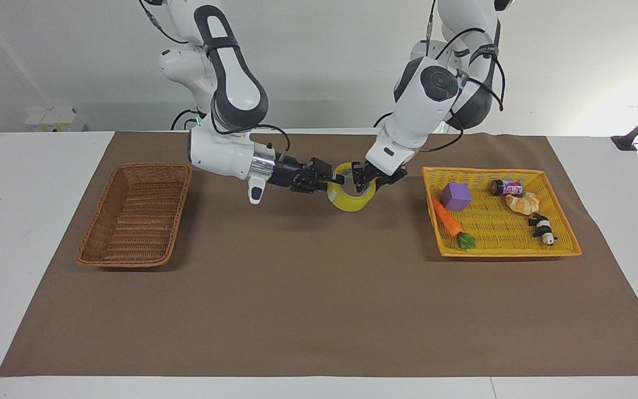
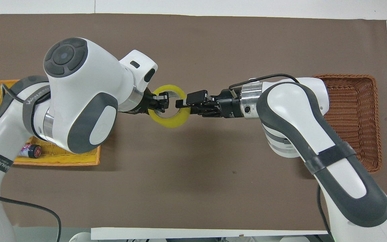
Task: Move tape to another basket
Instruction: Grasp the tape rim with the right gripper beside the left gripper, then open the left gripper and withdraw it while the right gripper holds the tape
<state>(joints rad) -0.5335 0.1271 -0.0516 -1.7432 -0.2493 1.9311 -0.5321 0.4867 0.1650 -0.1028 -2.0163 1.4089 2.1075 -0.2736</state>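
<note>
My right gripper needs to drop the yellow tape in the middle of the empty brown wicker basket (image 2: pixel 342 121).
The yellow tape (image 1: pixel 350 198) hangs in the air over the brown mat, between the two baskets; it also shows in the overhead view (image 2: pixel 171 121). My left gripper (image 1: pixel 359 180) is shut on the roll's wall at the side toward the yellow tray, as the overhead view shows (image 2: pixel 162 102). My right gripper (image 1: pixel 336 180) is shut on the opposite part of the roll's wall (image 2: pixel 180 102). The brown wicker basket (image 1: pixel 136 216) stands empty at the right arm's end of the table (image 2: pixel 351 111).
A shallow yellow-orange tray (image 1: pixel 504 252) at the left arm's end holds a purple cube (image 1: pixel 455 195), a carrot (image 1: pixel 449 223), a small can (image 1: pixel 507 187), a croissant (image 1: pixel 523 203) and a panda toy (image 1: pixel 542 228). In the overhead view the left arm covers most of the tray (image 2: pixel 55 160).
</note>
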